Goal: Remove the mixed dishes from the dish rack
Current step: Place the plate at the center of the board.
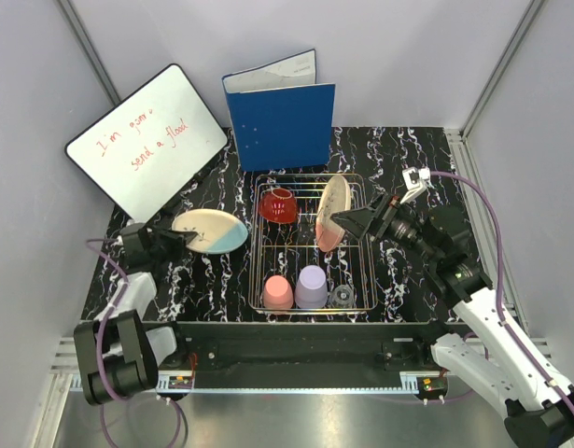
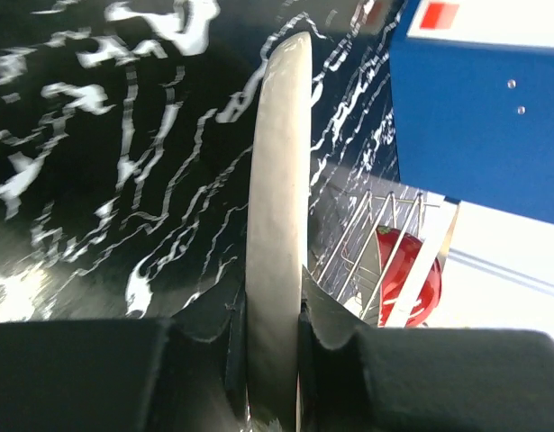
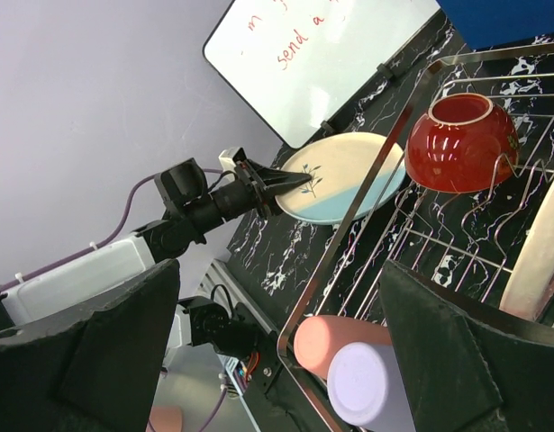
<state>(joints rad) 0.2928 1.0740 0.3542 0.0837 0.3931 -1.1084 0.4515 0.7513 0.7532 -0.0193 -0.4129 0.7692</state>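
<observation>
Next, the left gripper releases the cream and pale blue plate on the black marble [image 1: 216, 230] next to the dish rack.
The silver wire dish rack [image 1: 254, 257] sits mid-table. Inside it are a red bowl [image 1: 278, 204] on its side, a cream and salmon plate [image 1: 332, 213] standing on edge, a pink cup [image 1: 277, 292], a lavender cup [image 1: 312, 287] and a small clear glass [image 1: 342, 297]. Left of the rack, the cream and pale blue plate [image 1: 210, 231] is held tilted, low over the table. My left gripper [image 1: 187, 237] is shut on its near rim [image 2: 278, 225]. My right gripper [image 1: 347, 221] hangs open over the rack beside the standing plate [image 3: 538, 252], with nothing between its fingers [image 3: 457, 351].
A blue binder [image 1: 281, 121] stands open behind the rack. A whiteboard [image 1: 147, 140] with red writing leans at the back left. Grey walls close in both sides. Bare black marble tabletop [image 1: 212, 280] lies left of the rack.
</observation>
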